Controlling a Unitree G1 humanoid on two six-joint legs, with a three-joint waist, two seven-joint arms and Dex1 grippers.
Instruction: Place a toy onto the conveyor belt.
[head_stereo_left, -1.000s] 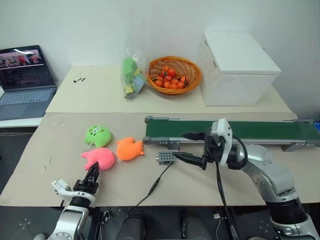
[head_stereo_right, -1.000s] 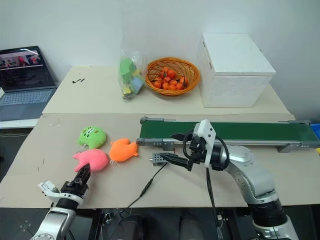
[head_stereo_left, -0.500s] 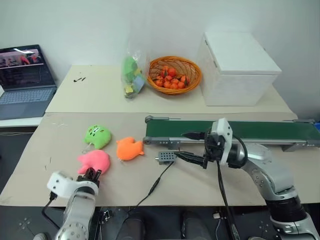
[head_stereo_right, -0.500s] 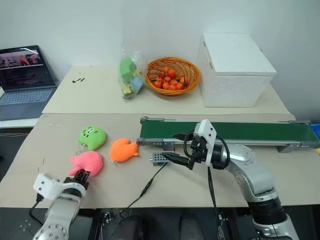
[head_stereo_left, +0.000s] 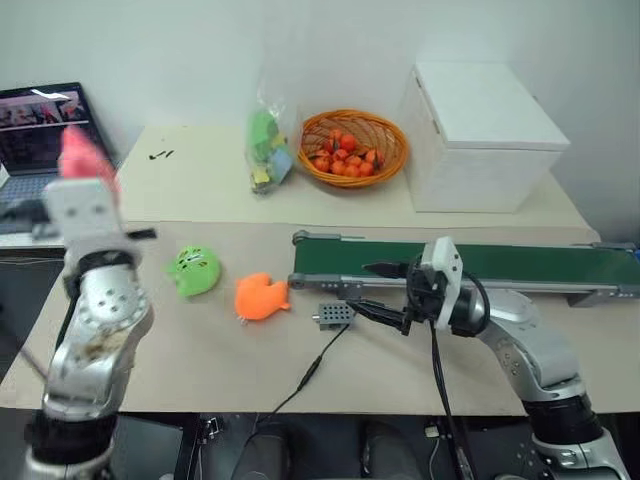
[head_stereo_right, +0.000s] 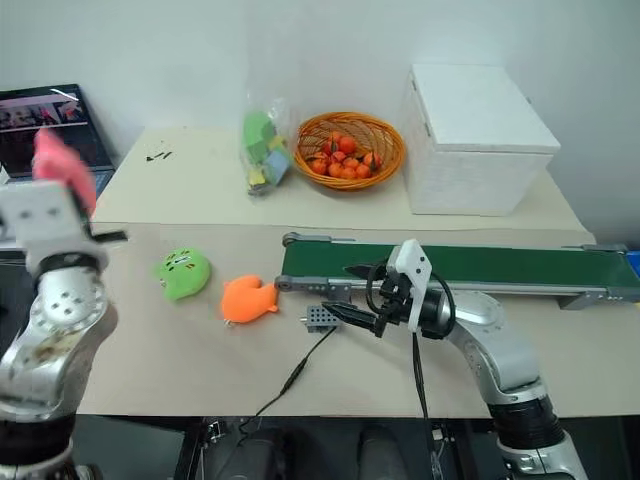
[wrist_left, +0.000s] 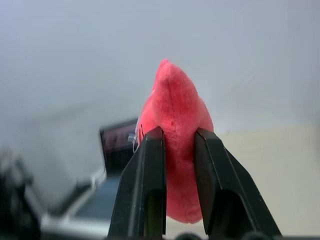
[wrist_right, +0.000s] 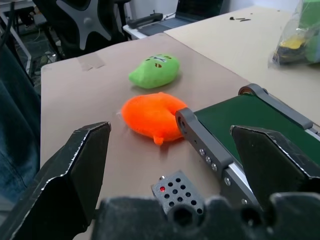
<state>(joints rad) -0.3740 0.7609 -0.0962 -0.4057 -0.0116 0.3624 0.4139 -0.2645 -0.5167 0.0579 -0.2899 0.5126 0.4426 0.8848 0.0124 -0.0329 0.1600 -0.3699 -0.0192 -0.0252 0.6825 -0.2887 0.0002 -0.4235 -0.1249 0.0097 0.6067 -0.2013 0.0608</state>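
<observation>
I should release the pink toy with my left gripper on the conveyor belt's end (head_stereo_left: 324, 258) that is closest to the orange plush.
The pink toy (wrist_left: 175, 115) is off the table, pinched between the black fingers of my left gripper (wrist_left: 178, 136), which is shut on it. In the head views it is held high at the far left (head_stereo_left: 78, 152), in front of the laptop. The dark-green conveyor belt (head_stereo_left: 500, 262) runs across the right half of the table, well to the right of the toy. My right gripper (head_stereo_left: 362, 287) hovers open at the belt's left end with nothing between its jaws.
A lime-green plush (head_stereo_left: 195, 270) and an orange plush (head_stereo_left: 260, 296) lie on the table left of the belt. A small grey perforated box (head_stereo_left: 333, 314) with a cable sits by the right gripper. Behind stand a bag (head_stereo_left: 266, 148), a basket of oranges (head_stereo_left: 350, 148), a white box (head_stereo_left: 480, 135) and a laptop (head_stereo_left: 35, 125).
My left gripper, already closed on the pink toy on the table, swung up high at the left with it, rolling the wrist. The right arm stayed still.
</observation>
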